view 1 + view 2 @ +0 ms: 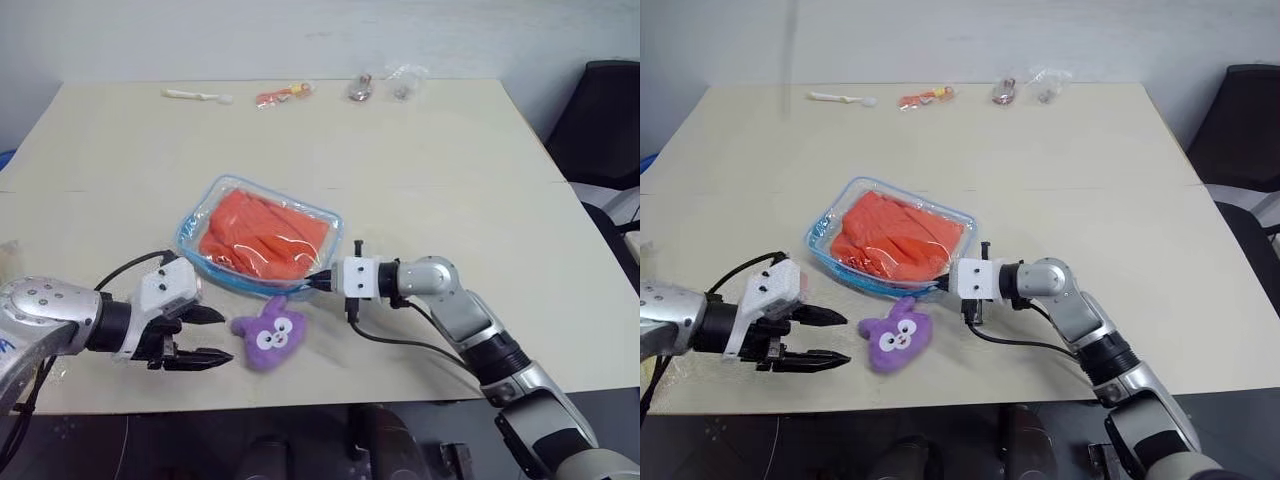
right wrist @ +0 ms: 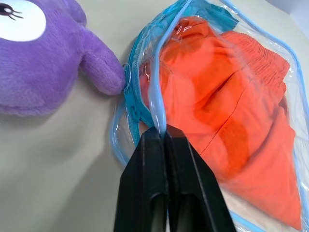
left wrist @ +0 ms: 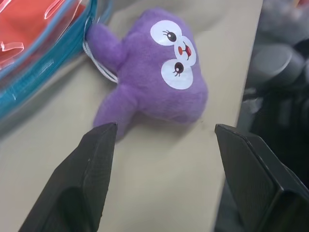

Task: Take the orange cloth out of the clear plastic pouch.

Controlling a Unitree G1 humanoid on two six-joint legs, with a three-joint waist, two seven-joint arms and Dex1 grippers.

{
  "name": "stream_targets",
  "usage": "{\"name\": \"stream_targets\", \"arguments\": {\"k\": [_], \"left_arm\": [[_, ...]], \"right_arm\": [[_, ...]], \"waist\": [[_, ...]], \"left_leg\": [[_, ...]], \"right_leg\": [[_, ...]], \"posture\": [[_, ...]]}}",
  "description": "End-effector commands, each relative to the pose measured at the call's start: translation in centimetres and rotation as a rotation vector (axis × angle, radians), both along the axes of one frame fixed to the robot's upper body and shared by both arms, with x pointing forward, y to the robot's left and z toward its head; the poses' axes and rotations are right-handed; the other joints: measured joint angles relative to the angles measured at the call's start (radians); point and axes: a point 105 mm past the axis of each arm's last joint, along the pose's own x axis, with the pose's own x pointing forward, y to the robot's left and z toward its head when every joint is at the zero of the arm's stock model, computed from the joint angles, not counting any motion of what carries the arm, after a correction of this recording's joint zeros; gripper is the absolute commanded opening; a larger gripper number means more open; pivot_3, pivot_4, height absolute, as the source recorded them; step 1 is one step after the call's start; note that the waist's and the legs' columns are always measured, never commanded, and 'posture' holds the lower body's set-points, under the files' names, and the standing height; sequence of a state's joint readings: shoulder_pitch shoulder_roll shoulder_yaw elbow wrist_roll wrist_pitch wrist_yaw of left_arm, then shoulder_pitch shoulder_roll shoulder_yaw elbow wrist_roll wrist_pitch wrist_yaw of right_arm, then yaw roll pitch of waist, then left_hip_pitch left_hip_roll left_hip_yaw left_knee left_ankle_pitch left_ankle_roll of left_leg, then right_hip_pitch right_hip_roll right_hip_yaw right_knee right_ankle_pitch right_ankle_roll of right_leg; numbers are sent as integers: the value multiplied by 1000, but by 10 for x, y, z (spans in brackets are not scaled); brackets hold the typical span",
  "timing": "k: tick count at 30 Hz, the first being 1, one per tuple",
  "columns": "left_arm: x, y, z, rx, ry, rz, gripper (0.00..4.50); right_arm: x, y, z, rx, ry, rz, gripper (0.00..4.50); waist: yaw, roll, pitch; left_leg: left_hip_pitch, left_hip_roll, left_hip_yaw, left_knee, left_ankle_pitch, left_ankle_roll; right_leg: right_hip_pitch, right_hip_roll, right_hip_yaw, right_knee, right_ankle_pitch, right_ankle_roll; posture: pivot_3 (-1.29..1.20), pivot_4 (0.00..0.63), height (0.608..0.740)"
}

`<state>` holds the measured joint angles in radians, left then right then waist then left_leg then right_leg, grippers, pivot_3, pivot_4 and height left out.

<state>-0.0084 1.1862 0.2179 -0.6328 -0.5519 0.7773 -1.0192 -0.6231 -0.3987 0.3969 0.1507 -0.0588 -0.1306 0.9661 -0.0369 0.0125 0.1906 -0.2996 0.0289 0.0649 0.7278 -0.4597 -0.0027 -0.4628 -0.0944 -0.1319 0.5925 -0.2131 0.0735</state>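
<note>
Next, I grip the bunny [image 1: 268, 338] with my left gripper and pull it away from my right gripper, because the purple bunny's cord ties to the zipper partway along the pouch's near edge.
The clear plastic pouch [image 1: 190, 228] with its blue zipper edge lies in the middle of the table, and the orange cloth [image 1: 262, 240] is folded inside it. My right gripper [image 1: 322, 281] reaches in from the right and is shut on the pouch's blue edge at its near corner; in the right wrist view its black fingers [image 2: 145, 159] pinch that rim, with the cloth [image 2: 217, 96] just behind. My left gripper [image 1: 222, 336] hovers open by the table's front edge, left of a purple plush bunny [image 1: 270, 332], touching nothing.
The bunny [image 3: 159, 77] lies against the pouch's near edge. Along the far edge lie a white stick-like item [image 1: 197, 96], an orange packet [image 1: 284, 95] and two small clear packets [image 1: 362, 88]. A black chair [image 1: 605, 120] stands at the right.
</note>
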Motion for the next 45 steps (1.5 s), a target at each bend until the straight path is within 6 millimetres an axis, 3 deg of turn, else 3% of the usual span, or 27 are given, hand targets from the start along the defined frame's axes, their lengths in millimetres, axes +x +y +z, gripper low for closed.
{"name": "stream_targets", "arguments": {"k": [1,8,12,18,25,29,37,45], "left_arm": [[-3,-9,-5,58,-161,-161,3435],[-2,-12,-13,-11,-133,-136,3435],[-1,-25,-16,-65,-130,-129,3435],[12,-44,-33,-55,-214,-140,3435],[23,-49,-48,-54,-215,-70,3435],[18,-51,-47,-63,-214,-110,2555],[11,-45,-40,-131,-164,-73,166],[-10,-16,-23,-169,-10,-16,22]], "right_arm": [[1,0,12,22,-42,11,30],[3,0,12,14,-41,2,30],[3,2,12,14,-41,-1,30],[2,2,14,13,-33,1,30],[0,2,17,12,-31,6,30],[0,1,17,11,-34,5,0],[2,-5,19,10,-56,4,0],[-6,-31,21,-45,-93,60,0]], "waist": [[0,0,0],[4,0,0],[6,0,0],[7,0,0],[9,0,0],[9,0,0],[8,0,0],[10,1,0]], "left_leg": [[0,0,0,0,0,0],[0,0,1,0,0,0],[0,0,1,0,0,0],[0,0,1,0,0,0],[1,0,1,0,0,0],[1,0,1,0,0,0],[1,1,0,0,0,0],[0,2,0,0,0,0]], "right_leg": [[0,0,0,0,0,0],[0,0,0,0,0,0],[0,0,0,1,0,0],[0,0,0,1,0,0],[0,0,0,1,0,0],[0,-1,0,1,0,0],[0,-1,0,1,0,0],[0,-1,-1,1,0,0]], "posture": [[0,150,740],[0,150,740],[0,150,740],[0,150,740],[0,150,740],[0,150,740],[0,150,740],[0,150,740]]}}
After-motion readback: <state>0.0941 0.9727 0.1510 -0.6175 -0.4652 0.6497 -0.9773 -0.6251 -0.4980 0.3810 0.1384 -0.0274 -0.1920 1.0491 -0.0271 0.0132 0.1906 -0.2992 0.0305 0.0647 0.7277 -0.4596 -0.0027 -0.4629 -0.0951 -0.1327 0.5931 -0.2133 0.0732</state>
